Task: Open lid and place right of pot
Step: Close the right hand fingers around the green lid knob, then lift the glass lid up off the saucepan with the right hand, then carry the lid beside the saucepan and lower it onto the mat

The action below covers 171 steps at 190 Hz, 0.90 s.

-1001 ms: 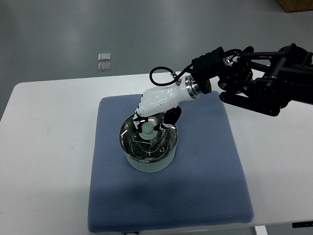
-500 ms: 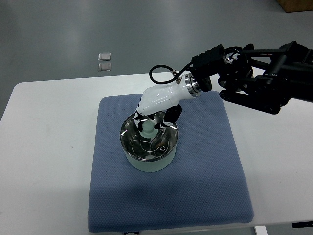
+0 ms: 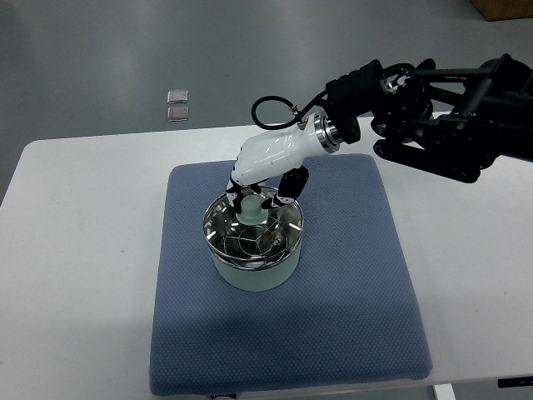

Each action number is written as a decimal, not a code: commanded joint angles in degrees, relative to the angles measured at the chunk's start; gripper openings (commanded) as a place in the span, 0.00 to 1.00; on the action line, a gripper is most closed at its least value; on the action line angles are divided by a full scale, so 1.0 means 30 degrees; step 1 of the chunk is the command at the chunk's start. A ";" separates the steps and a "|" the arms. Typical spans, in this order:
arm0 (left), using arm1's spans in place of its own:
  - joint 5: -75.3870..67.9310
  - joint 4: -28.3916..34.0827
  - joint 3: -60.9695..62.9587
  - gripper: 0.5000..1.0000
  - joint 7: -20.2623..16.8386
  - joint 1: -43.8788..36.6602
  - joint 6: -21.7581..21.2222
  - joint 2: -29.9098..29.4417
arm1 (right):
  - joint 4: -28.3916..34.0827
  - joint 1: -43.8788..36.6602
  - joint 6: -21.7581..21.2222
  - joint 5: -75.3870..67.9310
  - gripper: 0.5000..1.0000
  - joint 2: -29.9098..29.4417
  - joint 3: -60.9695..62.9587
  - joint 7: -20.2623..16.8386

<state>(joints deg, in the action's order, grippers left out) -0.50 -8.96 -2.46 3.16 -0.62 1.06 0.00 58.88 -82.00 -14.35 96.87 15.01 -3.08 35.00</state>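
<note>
The robot's right gripper needs to set the glass lid down on the bare blue mat (image 3: pixel 343 220) next to the pot, toward the robot's arm.
A pale green pot (image 3: pixel 250 273) stands on a blue mat (image 3: pixel 350 283), left of the mat's middle. Its glass lid (image 3: pixel 260 242) with a metal rim lies roughly level at the pot's rim. The lid's pale knob (image 3: pixel 252 216) is gripped from above by my white right hand (image 3: pixel 255 202), whose fingers curl around it. The black right arm (image 3: pixel 433 125) comes in from the upper right. I cannot tell whether the lid still touches the rim.
The mat lies on a white table (image 3: pixel 75 250). Bare mat stretches to the right of the pot. Two small square objects (image 3: pixel 177 104) lie on the grey floor beyond the table's far edge.
The hand has risen a little with the knob in its fingers. The lid, tilted in the pot a second ago, now sits level at the rim.
</note>
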 commanded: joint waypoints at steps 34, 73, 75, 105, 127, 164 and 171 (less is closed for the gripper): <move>-0.0010 0.0000 0.0000 1.00 0.0000 0.0003 -0.0003 0.0000 | 0.0003 0.0001 -0.0051 -0.0298 0.00 0.0035 0.0146 -0.0001; 0.0019 0.0000 0.0000 1.00 0.0000 0.0003 -0.0003 0.0000 | 0.0003 -0.0234 -0.0344 -0.0621 0.00 0.0181 0.0791 -0.0001; 0.0019 0.0000 0.0000 1.00 0.0000 0.0003 -0.0003 0.0000 | 0.0003 -0.0234 -0.0344 -0.0621 0.00 0.0181 0.0791 -0.0001; -0.0011 0.0000 0.0000 1.00 0.0000 0.0003 -0.0003 0.0000 | -0.0114 -0.0351 -0.0373 -0.0650 0.00 0.0240 0.0879 -0.0001; -0.0011 0.0000 0.0000 1.00 0.0000 0.0003 -0.0003 0.0000 | -0.1139 -0.0321 -0.0285 -0.0680 0.00 0.0591 0.1289 -0.0001; -0.0011 0.0000 0.0000 1.00 0.0000 0.0003 -0.0003 0.0000 | -0.2867 0.0176 -0.0080 -0.0680 0.00 0.1382 0.2138 -0.0001; -0.0011 0.0000 0.0000 1.00 0.0000 0.0003 -0.0003 0.0000 | -0.3044 0.0294 -0.0051 -0.0680 0.00 0.1587 0.2168 -0.0001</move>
<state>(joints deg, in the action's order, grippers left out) -0.49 -8.97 -2.46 3.16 -0.61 1.04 0.00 51.99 -82.15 -14.80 94.89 17.90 2.78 35.00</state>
